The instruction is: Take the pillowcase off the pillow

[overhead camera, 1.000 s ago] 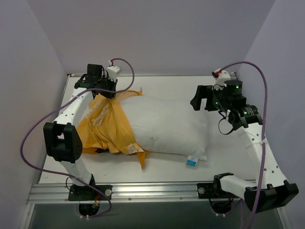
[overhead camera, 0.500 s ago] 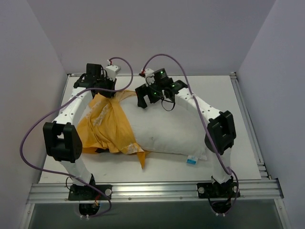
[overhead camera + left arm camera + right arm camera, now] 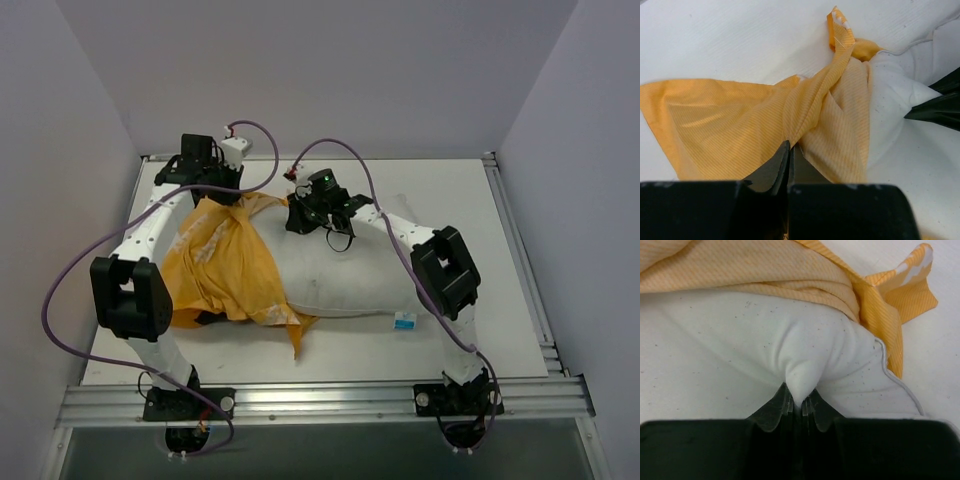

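The pillowcase's near edge still wraps the pillow while the robot's left gripper holds a far fold of the pillowcase, so that gripper should open and take that near edge (image 3: 288,316).
The white pillow (image 3: 345,275) lies across the table, its left part still inside the bunched orange-yellow pillowcase (image 3: 225,265). My left gripper (image 3: 232,195) is shut on a twisted fold of the pillowcase (image 3: 810,115) at the far left. My right gripper (image 3: 300,215) is shut on a pinch of the pillow's white fabric (image 3: 805,355) near its far top edge, right beside the pillowcase's edge (image 3: 880,305). A small blue-and-white tag (image 3: 404,320) shows at the pillow's near right corner.
The white table (image 3: 470,200) is walled in by lilac panels on three sides. A metal rail (image 3: 320,398) runs along the near edge by the arm bases. Purple cables loop above both arms.
My right arm swung from the far right across to the pillow's far top edge, came down and shut on the pillow fabric. The left gripper kept its hold on the pillowcase.
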You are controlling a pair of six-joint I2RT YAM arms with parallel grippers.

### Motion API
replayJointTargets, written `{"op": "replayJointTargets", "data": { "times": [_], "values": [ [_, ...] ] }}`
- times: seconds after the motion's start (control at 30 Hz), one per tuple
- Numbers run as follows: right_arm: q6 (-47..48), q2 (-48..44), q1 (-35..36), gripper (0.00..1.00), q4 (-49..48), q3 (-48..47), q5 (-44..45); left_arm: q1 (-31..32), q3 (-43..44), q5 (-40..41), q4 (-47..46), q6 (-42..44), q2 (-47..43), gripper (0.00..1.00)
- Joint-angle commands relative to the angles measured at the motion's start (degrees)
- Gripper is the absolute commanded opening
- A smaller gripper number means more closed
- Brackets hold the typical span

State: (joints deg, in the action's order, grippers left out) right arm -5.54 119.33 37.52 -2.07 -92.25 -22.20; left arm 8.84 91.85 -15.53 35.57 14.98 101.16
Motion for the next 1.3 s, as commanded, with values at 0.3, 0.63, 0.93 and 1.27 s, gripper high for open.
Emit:
{"op": "replayJointTargets", "data": {
  "times": [0.3,0.63,0.93,1.27],
  "values": [
    [-5.4,-24.3,-11.4,0.00,-2.2,24.8,5.1,-8.6,6.3,9.3,1.1,-2.9,3.1,0.02],
    [-2.3,-39.3,-25.7,0.00,3.5,37.9,5.3,-14.8,1.9,11.0,0.5,0.6,1.2,0.02],
    [-0.6,-43.3,-33.5,0.00,6.2,40.7,3.8,-22.6,2.4,12.4,1.8,0.5,3.3,0.02],
    [3.4,-44.2,-18.7,0.29,8.0,30.4,9.2,-15.5,-1.9,3.5,-0.6,2.9,-1.4,0.04]
  ]
}}
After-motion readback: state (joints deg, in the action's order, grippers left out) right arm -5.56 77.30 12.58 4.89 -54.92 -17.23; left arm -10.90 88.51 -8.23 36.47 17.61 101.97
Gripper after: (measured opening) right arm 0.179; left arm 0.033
